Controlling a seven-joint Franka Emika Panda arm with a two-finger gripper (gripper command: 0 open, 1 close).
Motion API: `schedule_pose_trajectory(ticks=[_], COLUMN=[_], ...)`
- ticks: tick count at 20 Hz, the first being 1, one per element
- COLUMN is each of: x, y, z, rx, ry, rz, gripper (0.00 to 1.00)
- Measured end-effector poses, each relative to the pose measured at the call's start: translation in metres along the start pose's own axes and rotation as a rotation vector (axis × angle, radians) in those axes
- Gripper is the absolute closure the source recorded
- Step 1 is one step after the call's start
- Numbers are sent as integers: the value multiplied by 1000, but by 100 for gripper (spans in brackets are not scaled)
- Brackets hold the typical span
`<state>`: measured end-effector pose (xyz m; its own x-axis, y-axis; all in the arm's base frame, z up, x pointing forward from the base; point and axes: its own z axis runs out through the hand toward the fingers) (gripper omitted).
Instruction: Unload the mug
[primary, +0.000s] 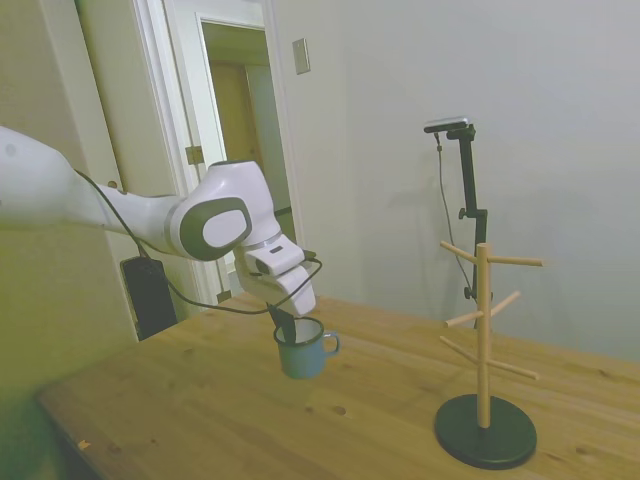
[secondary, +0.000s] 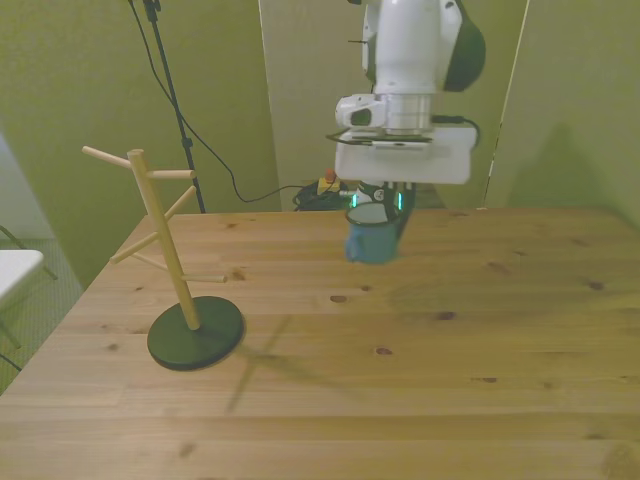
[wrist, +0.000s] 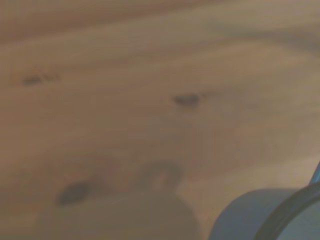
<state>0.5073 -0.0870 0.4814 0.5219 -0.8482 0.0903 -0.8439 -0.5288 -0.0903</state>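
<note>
Next, the gripper releases the mug upright on the bare wood (primary: 360, 430) beside the mug stand's round black base.
The small blue-teal mug (primary: 303, 352) with a dark rim hangs upright a little above the wooden table (primary: 200, 400), its handle toward the mug stand. My gripper (primary: 288, 325) is shut on the mug's rim, one dark finger reaching inside. In the front view the mug (secondary: 372, 236) hangs under the gripper (secondary: 377, 207), well off the stand toward the front view's right. The wrist view shows blurred table planks and an edge of the mug (wrist: 270, 215) with its shadow.
A wooden mug stand (primary: 485, 345) with bare pegs rises from a round black base (primary: 485, 432) near the table's edge; in the front view the stand (secondary: 165, 235) is at the left. A doorway (primary: 240, 120) lies behind the arm.
</note>
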Motion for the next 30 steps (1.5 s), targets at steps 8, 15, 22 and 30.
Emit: schedule_pose_trajectory(ticks=[8, 15, 22, 30], x=[47, 64, 69, 66], y=[8, -2, -5, 0], z=[38, 72, 91, 106], rx=[-84, -56, -53, -51], ry=[1, 72, 93, 94], rz=[-21, -2, 23, 39], gripper=[100, 100, 100, 100])
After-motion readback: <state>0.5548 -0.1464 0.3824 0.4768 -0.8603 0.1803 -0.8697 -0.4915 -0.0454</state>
